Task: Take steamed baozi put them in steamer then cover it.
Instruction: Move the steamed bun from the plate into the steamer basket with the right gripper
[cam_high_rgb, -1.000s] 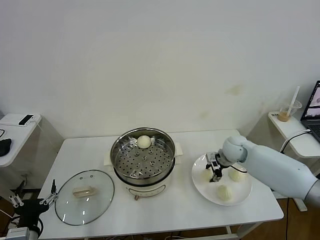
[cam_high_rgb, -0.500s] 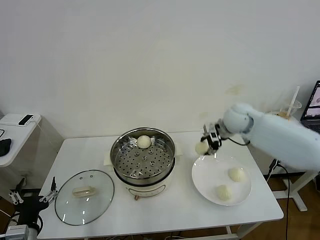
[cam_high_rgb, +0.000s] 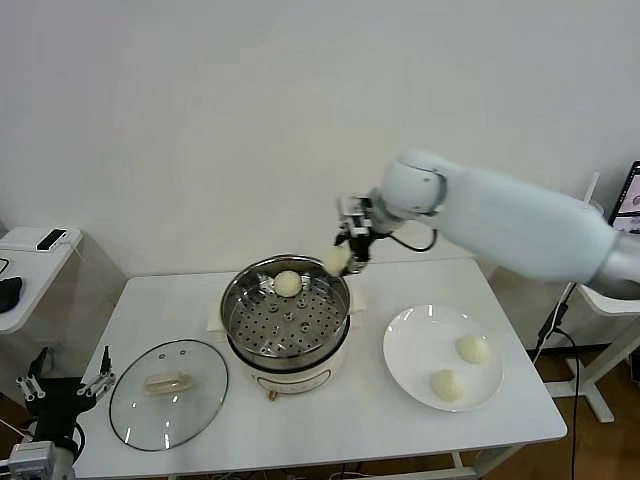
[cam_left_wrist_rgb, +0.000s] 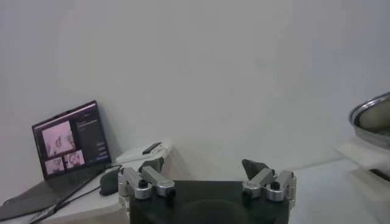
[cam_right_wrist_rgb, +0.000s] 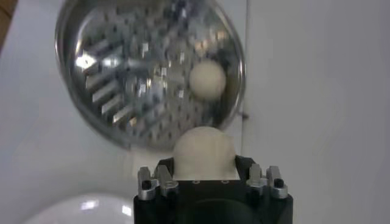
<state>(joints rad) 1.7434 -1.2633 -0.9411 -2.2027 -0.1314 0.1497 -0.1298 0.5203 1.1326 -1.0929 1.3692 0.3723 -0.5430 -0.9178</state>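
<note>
I will use my right gripper to set the baozi down between the baozi in the steamer and the rim (cam_high_rgb: 249, 308) (cam_right_wrist_rgb: 183, 26) nearest the glass cover.
My right gripper (cam_high_rgb: 347, 252) is shut on a cream-white baozi (cam_high_rgb: 335, 260), held in the air just above the right rim of the steamer (cam_high_rgb: 232, 300). In the right wrist view that baozi (cam_right_wrist_rgb: 204, 151) sits between the jaws of the right gripper (cam_right_wrist_rgb: 204, 165), with the steamer's perforated bottom (cam_right_wrist_rgb: 116, 79) beyond it. One baozi (cam_high_rgb: 288, 283) lies at the back of the basket. Two more baozi (cam_high_rgb: 473, 348) (cam_high_rgb: 447, 383) rest on the white plate (cam_high_rgb: 420, 340). The glass cover (cam_high_rgb: 195, 405) lies flat at the table's front left. My left gripper (cam_high_rgb: 60, 388) hangs open by the table's left corner.
The steamer stands on a white cooker base with a knob (cam_high_rgb: 272, 393). A side table (cam_high_rgb: 30, 262) with a phone is at the far left. A cup with a straw (cam_high_rgb: 578, 222) stands on a shelf at the right. A laptop (cam_left_wrist_rgb: 70, 141) shows in the left wrist view.
My right gripper lifted a baozi off the plate and carried it up and left to the steamer's right rim. The plate went from three baozi to two. The left arm moved slightly toward the back.
</note>
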